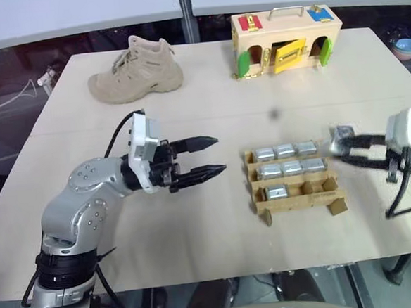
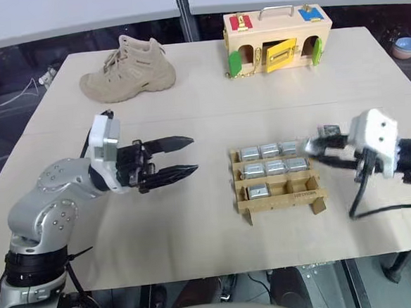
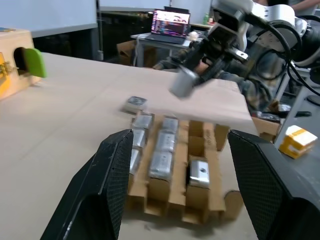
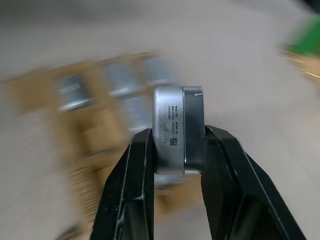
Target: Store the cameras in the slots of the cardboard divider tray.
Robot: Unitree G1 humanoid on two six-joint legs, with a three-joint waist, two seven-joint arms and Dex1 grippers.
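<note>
The robot's right gripper needs to release the camera in the middle slot of the front row (image 1: 300, 189) (image 4: 93, 128), next to the lone camera there.
The cardboard divider tray (image 1: 302, 203) sits at centre right of the table, with several silver-grey cameras (image 1: 284, 150) in its slots. Both back rows are filled and one camera (image 1: 276, 192) sits in the front row's left slot. My right gripper (image 4: 176, 131) is shut on another camera (image 4: 177, 131) and holds it in the air just right of the tray's far corner (image 3: 182, 85). One loose camera (image 3: 135, 104) lies on the table by that corner. My left gripper (image 1: 221, 155) hovers left of the tray, open and empty, pointing at it.
A tan boot (image 1: 136, 71) lies at the back left. A pale wooden box (image 1: 286, 39) with coloured latches stands at the back centre. A blue bowl (image 1: 407, 45) sits off the table at far right. Bare tabletop lies in front of the tray.
</note>
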